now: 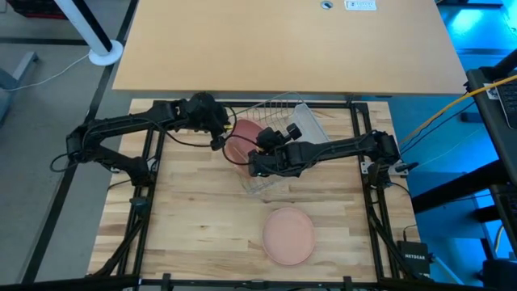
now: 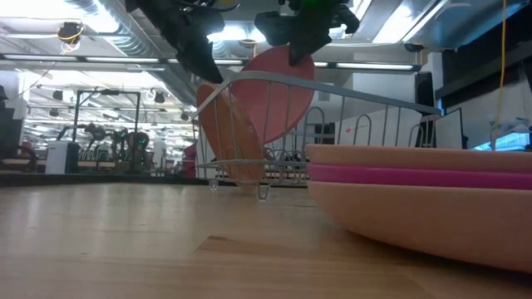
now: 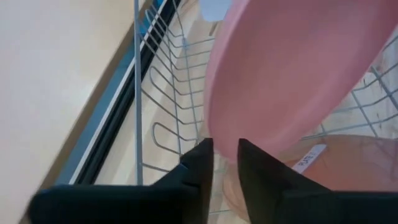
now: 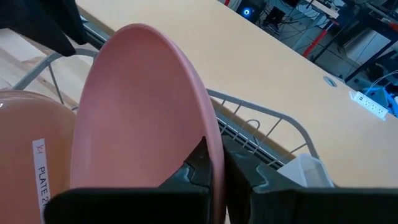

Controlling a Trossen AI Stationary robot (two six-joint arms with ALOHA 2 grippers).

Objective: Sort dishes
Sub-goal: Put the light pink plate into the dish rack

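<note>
The pink plate is crooked to the tan-brown plate, so next my left gripper opens, grabs the pink plate's far rim (image 3: 210,102), and helps turn it alongside.
A salmon-pink plate (image 1: 241,139) stands on edge in the silver wire rack (image 1: 284,113), beside a tan-brown plate (image 4: 28,155) with a white label. My right gripper (image 4: 219,163) is shut on the pink plate's upper rim. My left gripper (image 3: 225,163) is at the plate's left rim, with its fingers nearly together. A stack of plates (image 1: 288,234) lies on the table's near side. In the low view the stack (image 2: 424,178) shows tan on top, then magenta, then pale peach. My left gripper is empty, with the pink plate's rim (image 3: 217,140) just beyond the tips of its two fingers. It comes at the rim from the table's left. The plate stands on edge in the rack. The left gripper's fingers are not yet touching the plate. My right gripper pinches the pink plate's upper rim (image 4: 212,134) between its two fingers, one on each face. It comes from above and from the table's right. The plate stands upright, with its lower part inside the rack (image 2: 274,108).
The rack stands at the wooden table's far middle, against a tan tabletop (image 1: 283,40) behind it. A clear plastic thing (image 1: 260,183) lies just beyond the right gripper. Bare wood shows at the table's near left (image 1: 186,234).
</note>
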